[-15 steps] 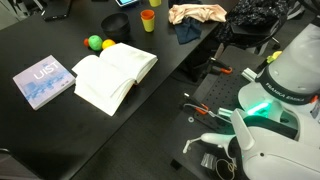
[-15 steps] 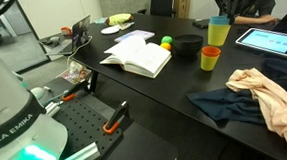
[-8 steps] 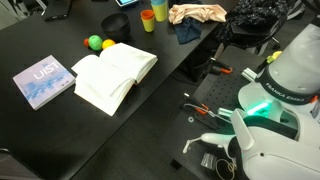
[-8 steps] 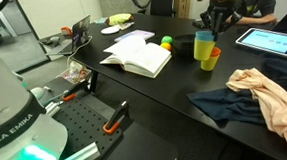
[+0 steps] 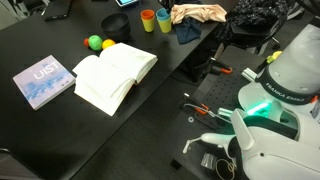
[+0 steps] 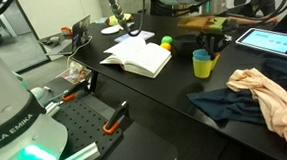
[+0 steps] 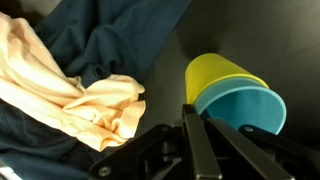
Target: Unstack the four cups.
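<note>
I can see the yellow cup clings around the teal cup and rises with it, so I should lower both, open my gripper, and retake the teal cup's rim [image 6: 201, 55] to separate them.
A teal cup [image 7: 243, 108] sits nested in a yellow cup [image 7: 218, 72]. This stack is held just above the black table in both exterior views [image 6: 201, 63] [image 5: 163, 18]. My gripper [image 7: 205, 120] comes down onto the stack from above [image 6: 208, 48]. One finger is outside the cup wall and one is inside the teal cup, shut on the rim. The orange cup [image 5: 147, 19] sits nested in another yellow cup right beside the stack. No separate green cup shows.
An open book [image 5: 115, 75] [image 6: 137, 58] lies mid-table, with a blue book [image 5: 43, 80] beyond it. Green and yellow balls [image 5: 98, 43] lie beside the open book. A peach cloth on a dark blue cloth [image 6: 255, 93] [image 7: 70, 90] lies close to the cups. A black bowl [image 6: 188, 44] and a tablet [image 6: 271, 40] are nearby.
My gripper has carried the teal and yellow stack down and sideways from above the orange cup. The stack is now being lowered to the table beside it.
</note>
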Robot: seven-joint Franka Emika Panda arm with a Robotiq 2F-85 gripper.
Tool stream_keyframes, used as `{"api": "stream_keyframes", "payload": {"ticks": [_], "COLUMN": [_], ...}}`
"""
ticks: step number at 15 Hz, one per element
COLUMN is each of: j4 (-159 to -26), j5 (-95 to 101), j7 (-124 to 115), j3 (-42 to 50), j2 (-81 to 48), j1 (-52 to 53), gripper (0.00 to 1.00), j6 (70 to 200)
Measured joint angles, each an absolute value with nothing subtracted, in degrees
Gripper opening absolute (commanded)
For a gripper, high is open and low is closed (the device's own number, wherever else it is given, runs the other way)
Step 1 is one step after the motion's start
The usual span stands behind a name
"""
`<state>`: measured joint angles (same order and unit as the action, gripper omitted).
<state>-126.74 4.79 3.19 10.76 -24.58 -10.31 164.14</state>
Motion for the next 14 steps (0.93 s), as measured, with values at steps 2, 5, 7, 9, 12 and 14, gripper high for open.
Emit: {"api": "stream_keyframes", "payload": {"ticks": [2,5,7,9,12,14], "j4": [-127.58,-127.94,-127.93,-127.92,-127.92,-127.92], "j5": [5.07,4.94,4.80,4.45,3.90,3.87], "j7": [1.49,-0.75,-1.72,-2.50,-3.26,-3.76], "j3": [11.82,12.60,13.28,13.99,14.87,16.26], "j2": [-26.42,-28.99,-30.33,-30.77,-31.27,-31.32], "j1": [-9.63,-9.19,-8.73,-8.14,-7.18,-5.77], "gripper": [0.05,0.05,0.13,0.39,0.62,0.75], "j6": [169.06,173.84,175.55,176.66,176.88,176.54]}}
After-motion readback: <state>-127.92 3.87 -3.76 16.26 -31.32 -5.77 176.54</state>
